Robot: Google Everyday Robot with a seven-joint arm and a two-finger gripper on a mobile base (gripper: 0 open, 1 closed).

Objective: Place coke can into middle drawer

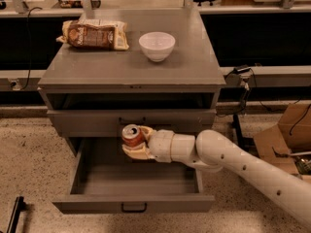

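Note:
The robot's gripper needs to set the coke can down on the open middle drawer's bottom, behind its dark bar handle (146, 178).
The coke can (131, 135), red with a silver top, is held upright in my gripper (134, 142), whose cream fingers are shut around it. My white arm reaches in from the lower right. The can hangs above the back centre part of the open middle drawer of the grey cabinet, which is pulled out with its small dark bar handle (133, 208) at the front. The can is just in front of the closed drawer front (87, 122) above.
On the cabinet top (126, 67) lie a brown snack bag (93, 34) at the back left and a white bowl (157, 45) near the middle. A cardboard box (282, 135) stands on the floor to the right. A dark stand base (14, 212) is at the lower left.

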